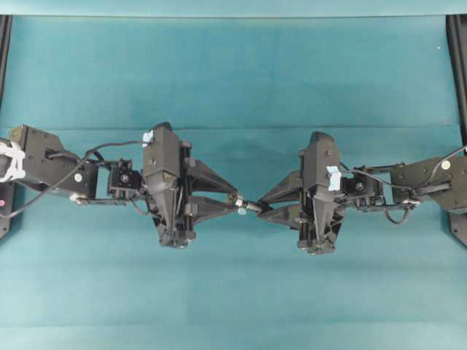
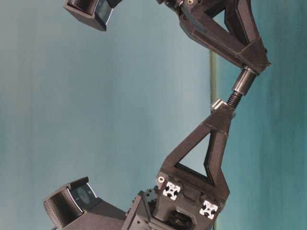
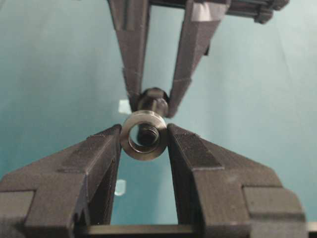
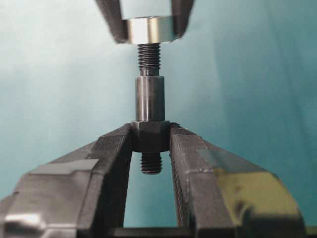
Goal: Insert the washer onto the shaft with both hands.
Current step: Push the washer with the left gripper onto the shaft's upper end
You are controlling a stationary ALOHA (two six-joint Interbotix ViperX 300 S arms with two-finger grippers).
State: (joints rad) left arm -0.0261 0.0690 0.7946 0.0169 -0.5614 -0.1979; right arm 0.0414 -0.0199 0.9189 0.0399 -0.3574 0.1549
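My left gripper is to let go of the washer on the shaft, up [image 1: 254,206] [image 3: 155,105] against the hexagonal collar of the shaft that is in my right gripper. The washer is now held above the teal table.
The washer [image 3: 131,143], a silvery ring, is pinched edge-on between the fingertips of my left gripper [image 3: 144,135], held above the teal table. My right gripper [image 4: 150,137] is shut on the hexagonal collar of the shaft [image 4: 149,98], a dark stepped rod with threaded ends. The two grippers meet tip to tip at the table's middle, left gripper [image 1: 235,200] and right gripper [image 1: 265,209]. The shaft's threaded front end lines up with the washer [image 4: 148,29] and reaches its hole; through the ring I see the thread. From the table-level view the washer [image 2: 219,105] sits right at the shaft [image 2: 241,85] tip.
Teal cloth [image 1: 233,73] covers the table. A tiny pale square bit [image 1: 241,211] lies on it under the fingertips, and pale bits [image 3: 125,106] also show in the left wrist view. Black frame posts [image 1: 460,65] stand at the side edges.
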